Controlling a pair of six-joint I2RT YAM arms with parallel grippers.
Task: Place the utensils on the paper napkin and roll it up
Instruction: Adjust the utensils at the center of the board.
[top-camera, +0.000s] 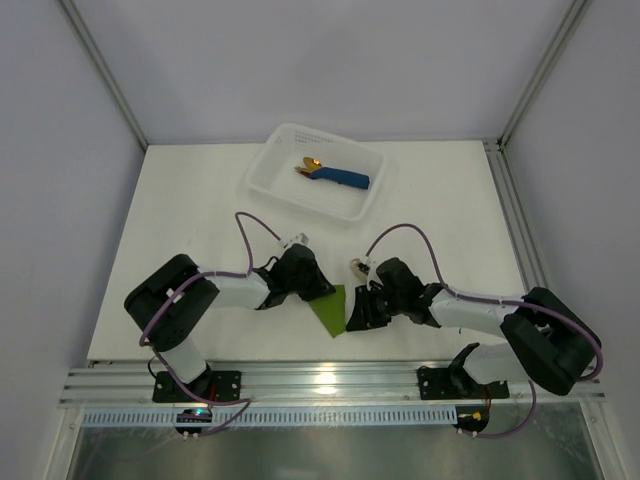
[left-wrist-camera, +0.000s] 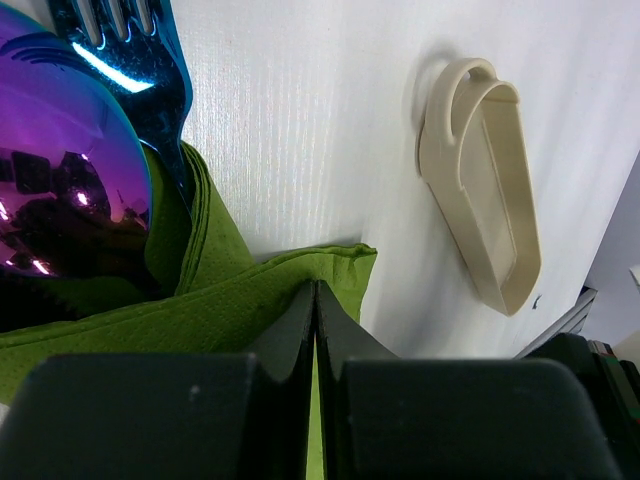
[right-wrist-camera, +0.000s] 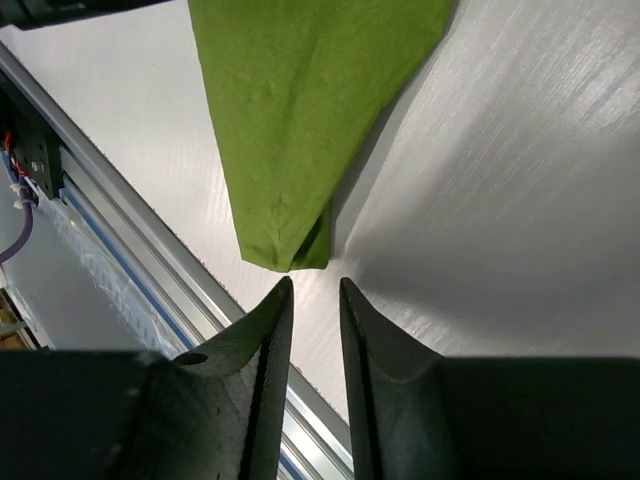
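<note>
My right fingers are just short of the napkin's loose end, so they should open and pinch its folded edge further in while my left gripper holds (right-wrist-camera: 309, 230).
The olive-green paper napkin (top-camera: 331, 310) lies partly folded near the table's front edge, between my two grippers. In the left wrist view the napkin (left-wrist-camera: 230, 300) is wrapped over the utensils: an iridescent purple spoon (left-wrist-camera: 60, 170) and a blue-sheen fork (left-wrist-camera: 135, 60) stick out of it. My left gripper (left-wrist-camera: 316, 292) is shut, its tips pinching a fold of the napkin. My right gripper (right-wrist-camera: 312, 285) is empty, its jaws a narrow gap apart just off the napkin's folded end (right-wrist-camera: 290, 130), low over the table.
A shallow beige oblong tray with a loop handle (left-wrist-camera: 480, 190) lies on the table beside the napkin. A white basket (top-camera: 270, 160) at the back holds a blue rolled napkin with gold cutlery (top-camera: 338, 178). The aluminium front rail (right-wrist-camera: 110, 210) runs close to the right gripper.
</note>
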